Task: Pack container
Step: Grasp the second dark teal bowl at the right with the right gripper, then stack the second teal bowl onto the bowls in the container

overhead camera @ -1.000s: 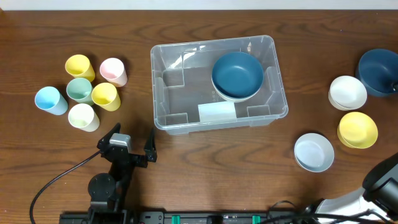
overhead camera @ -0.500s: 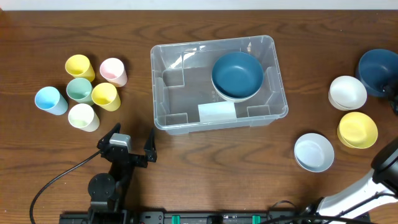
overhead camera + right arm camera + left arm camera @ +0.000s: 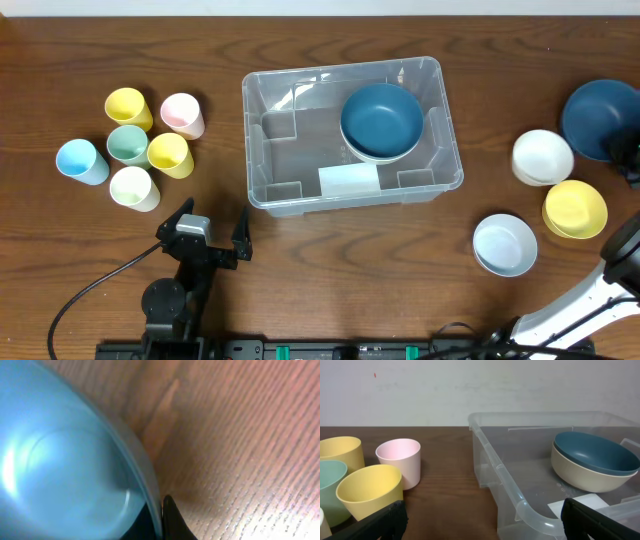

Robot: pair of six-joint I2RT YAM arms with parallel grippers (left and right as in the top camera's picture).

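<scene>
My right gripper has the dark blue bowl to put down. Next, I set it inside the other dark blue bowl [image 3: 381, 117] in the clear plastic container.
The clear plastic container [image 3: 256, 140] sits mid-table, and the left wrist view shows its near corner [image 3: 522, 508]. Inside it a dark blue bowl [image 3: 381, 118] is nested in a cream bowl [image 3: 580, 474], beside a pale label [image 3: 349, 180]. My right gripper [image 3: 628, 155] at the table's far right edge is shut on the rim of another dark blue bowl [image 3: 598, 118]. In the right wrist view that rim [image 3: 145, 470] is pinched between the fingers of the right gripper [image 3: 161, 520]. My left gripper [image 3: 212, 224] stands open in front of the container's left corner and holds nothing.
Several cups stand at the left: yellow [image 3: 127, 105], pink [image 3: 183, 113], green [image 3: 127, 143], yellow [image 3: 169, 154], blue [image 3: 80, 161], cream [image 3: 133, 186]. At the right lie a white bowl [image 3: 543, 157], a yellow bowl [image 3: 575, 208] and a pale blue bowl [image 3: 504, 243].
My right gripper has closed on the dark blue bowl's rim. That bowl has shifted a little to the left, and the white bowl has moved left with it. The left arm is unmoved.
</scene>
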